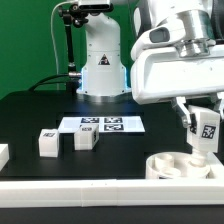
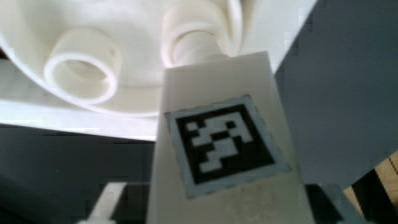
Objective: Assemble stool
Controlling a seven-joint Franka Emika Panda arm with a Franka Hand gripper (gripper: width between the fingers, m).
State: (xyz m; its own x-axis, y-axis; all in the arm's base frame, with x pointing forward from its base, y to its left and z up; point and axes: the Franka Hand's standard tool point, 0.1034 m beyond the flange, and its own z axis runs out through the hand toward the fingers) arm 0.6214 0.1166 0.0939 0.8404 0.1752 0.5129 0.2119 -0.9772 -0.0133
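Note:
I should open my gripper and let go of the white stool leg as it stands upright on the round rimmed seat disc (image 1: 179, 163). The leg now hangs just over that disc.
My gripper (image 1: 203, 122) is shut on a white blocky stool leg (image 1: 205, 133) at the exterior view's right and holds it roughly upright. A black-and-white tag on the leg faces the camera. The leg's lower end is just over a socket of the round rimmed seat disc (image 1: 178, 166), which lies on the black table. In the wrist view the leg (image 2: 217, 120) fills the middle between my fingers (image 2: 118, 198). Its far end points at the seat disc (image 2: 71, 40), beside another round socket (image 2: 86, 72).
Two loose tagged legs (image 1: 47, 142) (image 1: 86, 138) stand on the table at the exterior view's left. The marker board (image 1: 100, 124) lies behind them. A white part (image 1: 3, 153) sits at the left edge. A long white rail (image 1: 90, 192) runs along the front.

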